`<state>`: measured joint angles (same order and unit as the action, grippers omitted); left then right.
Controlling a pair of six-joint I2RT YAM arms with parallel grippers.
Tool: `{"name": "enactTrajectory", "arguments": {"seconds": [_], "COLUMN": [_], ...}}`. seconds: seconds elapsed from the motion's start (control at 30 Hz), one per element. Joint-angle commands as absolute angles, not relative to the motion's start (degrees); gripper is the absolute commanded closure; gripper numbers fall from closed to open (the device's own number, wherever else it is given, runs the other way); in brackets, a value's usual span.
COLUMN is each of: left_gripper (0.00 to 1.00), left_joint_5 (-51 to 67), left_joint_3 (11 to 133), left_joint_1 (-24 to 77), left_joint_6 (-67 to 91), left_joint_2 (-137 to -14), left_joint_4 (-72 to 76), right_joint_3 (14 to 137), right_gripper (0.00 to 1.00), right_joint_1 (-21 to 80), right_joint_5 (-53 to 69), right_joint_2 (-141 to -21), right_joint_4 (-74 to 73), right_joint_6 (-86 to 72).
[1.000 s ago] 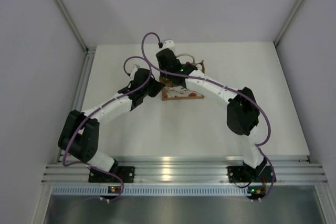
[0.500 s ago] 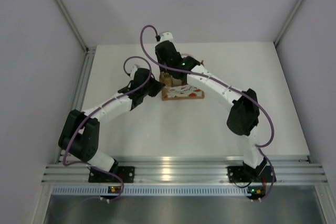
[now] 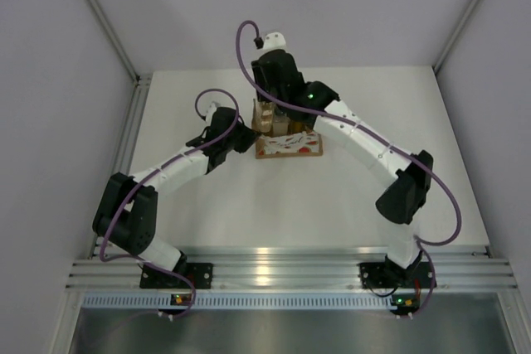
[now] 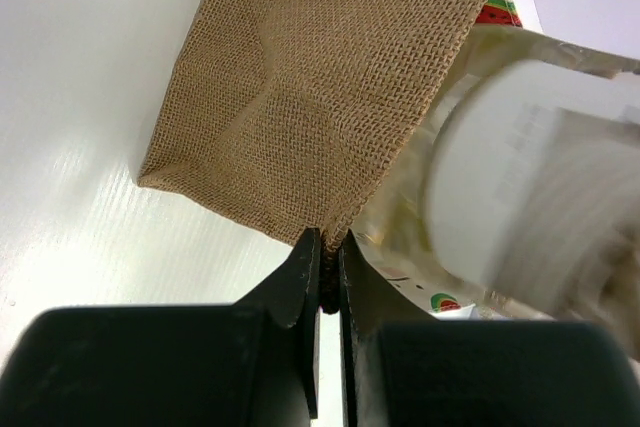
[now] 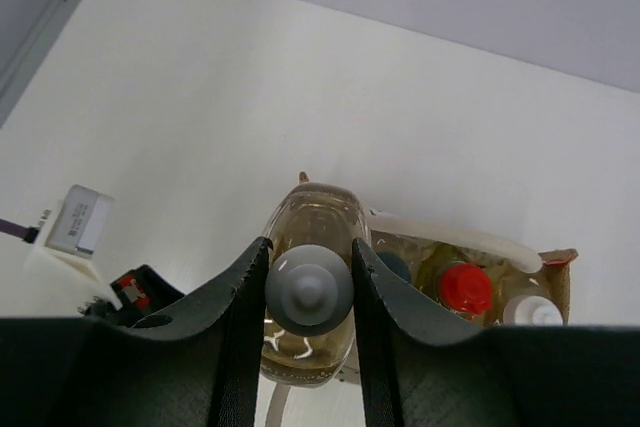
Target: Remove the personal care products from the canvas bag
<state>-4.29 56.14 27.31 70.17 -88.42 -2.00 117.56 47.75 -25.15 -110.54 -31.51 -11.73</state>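
Note:
The robot's right gripper will let go of the squarish pale bottle, now held above the bag's end, on the table (image 3: 349, 141) beside the end of the bag nearest the white-capped bottle.
The canvas bag (image 3: 290, 147) stands at the middle back of the table, its woven brown side filling the left wrist view (image 4: 310, 97). My left gripper (image 4: 325, 243) is shut on the bag's top edge, at the bag's left (image 3: 247, 140). My right gripper (image 5: 308, 282) is shut on the grey cap of the squarish pale bottle (image 5: 305, 222) and holds it above the bag's left end (image 3: 265, 120). The bottle shows blurred in the left wrist view (image 4: 530, 197). A red-capped bottle (image 5: 466, 287) and a white-capped one (image 5: 531, 313) stand inside the bag.
The bag's whitish handle (image 5: 450, 234) loops behind the held bottle. The left arm's wrist (image 5: 80, 219) lies just left of the bag. A metal rail (image 3: 129, 134) runs along the table's left edge, and walls close the left, back and right.
My right gripper has risen out of the bag with the grey-capped bottle in it, and the right arm has stretched out. The left gripper has stayed shut on the bag's edge.

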Motion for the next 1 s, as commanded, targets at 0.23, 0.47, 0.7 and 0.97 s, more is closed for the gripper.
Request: {"name": "enactTrajectory", "arguments": {"seconds": [0.23,0.47,0.7,0.97], "left_gripper": [1.00,1.00,1.00,1.00], "left_joint_5": [-5.4,-5.4,-5.2,-4.6], "left_joint_3": [56.8,56.7,57.2,57.7], "left_joint_1": [26.6,26.4,26.3,26.2], "left_joint_6": [69.9,68.9,67.6,67.4], "left_joint_2": [-89.4,-88.8,-88.9,-88.9], "left_joint_4": [-3.8,-3.8,-3.8,-3.8], "right_joint_3": [126.1,122.6,110.4,87.6], "right_gripper": [1.00,1.00,1.00,1.00], "right_joint_1": [47.9,40.9,27.1,16.2], "right_joint_5": [-27.9,-27.4,-21.3,-15.4], "right_joint_2": [-97.1,-90.5,-82.4,-77.1], "right_joint_4": [-28.0,-30.7,-30.4,-12.4], "right_joint_6": [-8.0,-8.1,-10.5,-6.5]}}
